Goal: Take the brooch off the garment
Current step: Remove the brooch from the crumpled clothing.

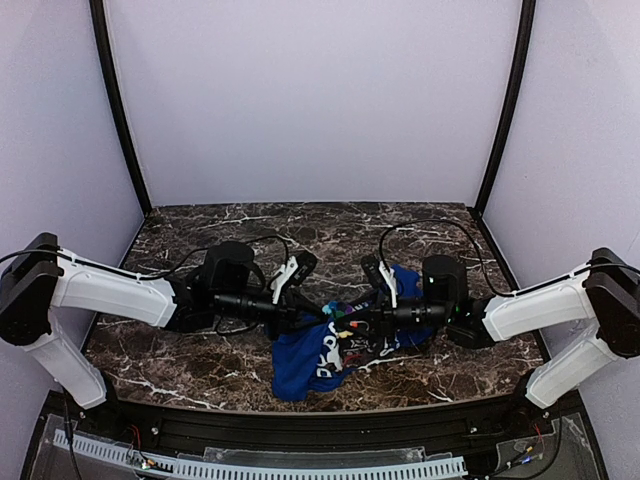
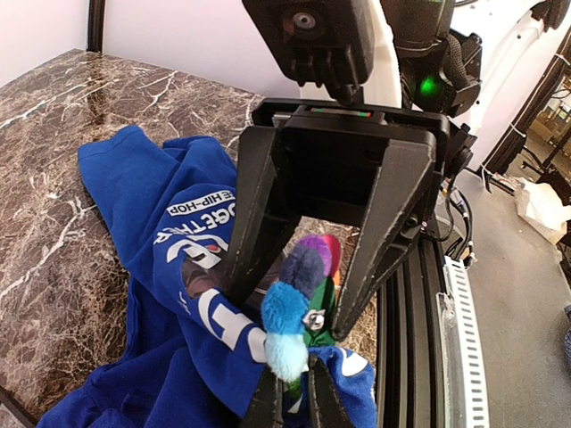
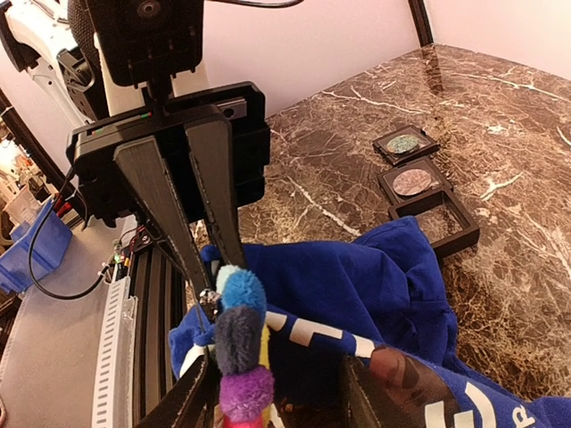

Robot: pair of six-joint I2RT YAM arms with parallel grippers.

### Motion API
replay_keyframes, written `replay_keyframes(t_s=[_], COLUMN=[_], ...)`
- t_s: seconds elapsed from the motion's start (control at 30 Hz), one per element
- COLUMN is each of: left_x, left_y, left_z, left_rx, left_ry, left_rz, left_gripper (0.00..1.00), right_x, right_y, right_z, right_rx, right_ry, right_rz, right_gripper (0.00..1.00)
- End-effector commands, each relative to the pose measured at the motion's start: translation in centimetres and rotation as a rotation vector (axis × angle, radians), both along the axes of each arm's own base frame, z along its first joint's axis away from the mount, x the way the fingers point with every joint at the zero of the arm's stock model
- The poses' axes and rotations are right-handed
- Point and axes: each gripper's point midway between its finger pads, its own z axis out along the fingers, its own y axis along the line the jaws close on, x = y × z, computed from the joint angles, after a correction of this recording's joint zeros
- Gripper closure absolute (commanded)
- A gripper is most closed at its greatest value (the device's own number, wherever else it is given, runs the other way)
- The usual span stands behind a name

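My left gripper holds the garment down beside the brooch's light-blue end. So my right gripper needs to grip the purple end point(image 3: 247, 392), then lift while my left gripper stays closed on the garment.
The blue printed garment point(image 1: 300, 365) lies bunched on the marble table, between the two arms. The brooch point(image 2: 294, 294) is a row of fuzzy pom-poms running light blue, blue, dark, purple and red, on a green backing with a metal clasp. My left gripper point(image 2: 290, 379) is shut on the garment point(image 2: 161, 267), beside the brooch's light-blue end. My right gripper point(image 3: 272, 361) faces it with its jaws apart. The brooch point(image 3: 239, 330) stands between those jaws, close to the left finger point(image 3: 192, 392). From above, the brooch point(image 1: 346, 325) shows where the two grippers meet.
Three small dark square trays point(image 3: 415, 181) sit on the marble beyond the garment point(image 3: 357, 276), the nearest one partly under the cloth. The table's front rail point(image 2: 419, 294) runs close beside the grippers. Lilac walls enclose the table on three sides.
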Motion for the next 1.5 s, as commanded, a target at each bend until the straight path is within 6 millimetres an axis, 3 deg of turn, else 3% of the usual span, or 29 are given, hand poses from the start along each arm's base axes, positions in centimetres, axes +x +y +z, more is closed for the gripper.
replay_keyframes(t_s=[0.0,0.17,0.43,0.73,0.83,0.87,1.0,1.07,1.13,1.17,1.23,1.3,1.37,1.47], left_x=[-0.3,-0.4,-0.2,0.3,0.4,0.4,0.3,0.3,0.4,0.4,0.5,0.6,0.6,0.7], left_y=[-0.4,-0.4,-0.3,-0.3,-0.2,-0.1,0.1,0.4,0.6,0.6,0.8,0.9,1.0,1.1], left_z=[1.4,1.4,1.6,1.3,1.1,1.1,0.8,0.4,0.1,0.0,-0.4,-0.7,-0.7,-0.4], left_rx=[-0.032,-0.032,-0.033,-0.021,-0.014,-0.012,-0.010,-0.001,0.009,0.013,0.024,0.031,0.032,0.028], left_ry=[-0.015,-0.014,-0.021,-0.020,-0.019,-0.020,-0.020,-0.018,-0.017,-0.017,-0.013,-0.011,-0.013,-0.021], left_rz=[-0.031,-0.034,-0.020,0.010,0.018,0.018,0.021,0.031,0.043,0.046,0.055,0.064,0.068,0.077], left_gripper=[0.99,0.99,0.99,0.98,0.86,0.76,0.52,0.43,0.41,0.43,0.56,0.79,0.92,0.99], right_x=[0.7,1.0,1.3,1.5,1.4,1.5,1.5,1.5,1.6,1.6,1.7,1.7,1.8,1.9], right_y=[0.6,0.7,0.9,0.6,0.4,0.3,0.1,0.0,-0.2,-0.2,-0.3,-0.5,-0.7,-1.0], right_z=[1.7,1.6,0.7,0.7,0.9,0.9,1.0,1.1,1.0,1.0,1.0,0.9,0.8,0.6], right_rx=[0.045,0.039,0.007,-0.002,0.002,0.000,-0.002,-0.005,-0.013,-0.016,-0.022,-0.032,-0.043,-0.055], right_ry=[-0.034,-0.035,-0.026,-0.035,-0.042,-0.041,-0.049,-0.052,-0.056,-0.057,-0.060,-0.063,-0.062,-0.061], right_rz=[-0.008,-0.019,-0.037,-0.056,-0.066,-0.071,-0.083,-0.089,-0.098,-0.102,-0.108,-0.115,-0.126,-0.143], right_gripper=[0.52,0.51,0.64,0.96,1.00,1.00,1.00,1.00,1.00,1.00,1.00,1.00,1.00,1.00])
